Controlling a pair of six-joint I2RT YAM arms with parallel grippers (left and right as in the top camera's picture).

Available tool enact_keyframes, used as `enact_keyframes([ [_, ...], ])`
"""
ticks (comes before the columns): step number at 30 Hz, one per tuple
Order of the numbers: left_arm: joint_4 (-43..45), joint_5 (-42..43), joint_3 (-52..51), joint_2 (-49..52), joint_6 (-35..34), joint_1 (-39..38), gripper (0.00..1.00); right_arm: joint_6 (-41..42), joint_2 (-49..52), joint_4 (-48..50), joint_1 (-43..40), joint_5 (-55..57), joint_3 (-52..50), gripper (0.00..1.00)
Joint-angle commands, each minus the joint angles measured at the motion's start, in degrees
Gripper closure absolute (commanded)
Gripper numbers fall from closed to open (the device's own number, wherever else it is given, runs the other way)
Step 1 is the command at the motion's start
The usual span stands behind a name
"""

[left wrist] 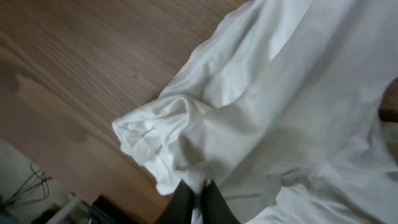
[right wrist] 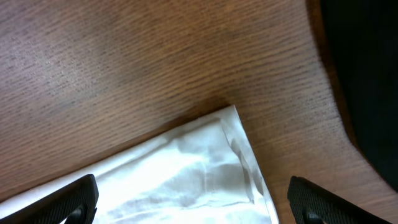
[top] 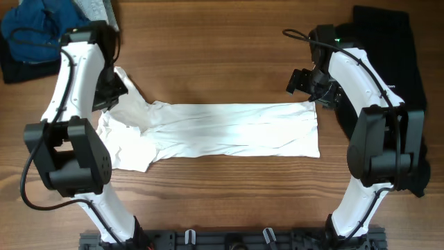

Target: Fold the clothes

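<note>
Next, I release the fold of T-shirt on the front part of the bunched sleeve end (top: 126, 134) with my left gripper.
The white T-shirt (top: 229, 130) lies folded into a long band across the middle of the table, with its sleeve end bunched at the left. My left gripper (top: 114, 94) is shut on a fold of the T-shirt (left wrist: 249, 112) at that upper left end; its dark fingers (left wrist: 198, 202) pinch the cloth. My right gripper (top: 313, 97) is open above the shirt's upper right corner (right wrist: 233, 115); its two fingers (right wrist: 193, 202) stand wide apart on either side of the hem. No striped part shows.
A black garment (top: 388, 62) lies at the right edge, under the right arm; it also shows in the right wrist view (right wrist: 367, 74). Blue and grey garments (top: 38, 28) lie at the top left corner. Bare wooden table (top: 222, 62) lies behind and in front of the shirt.
</note>
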Motion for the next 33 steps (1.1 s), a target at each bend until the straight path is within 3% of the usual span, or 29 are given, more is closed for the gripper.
enact_keyframes([
  [1, -2.82, -1.07, 0.22, -0.31, -3.15, 2.16, 0.96, -0.79, -1.53, -0.17, -0.02, -0.31, -0.44, 0.02],
  [13, -12.63, 2.89, 0.22, -0.31, -4.37, 2.56, 0.96, -0.76, -1.53, 0.72, -0.02, -0.33, -0.44, 0.02],
  [24, -13.18, 6.88, -0.61, -0.33, -4.79, 2.40, 0.96, -0.76, -1.53, 0.68, -0.02, -2.89, -0.44, 0.01],
  [33, -13.18, 6.84, -8.92, -1.20, -6.05, 2.43, 0.96, -0.76, -1.53, 1.33, -0.02, -2.86, -0.44, 0.00],
])
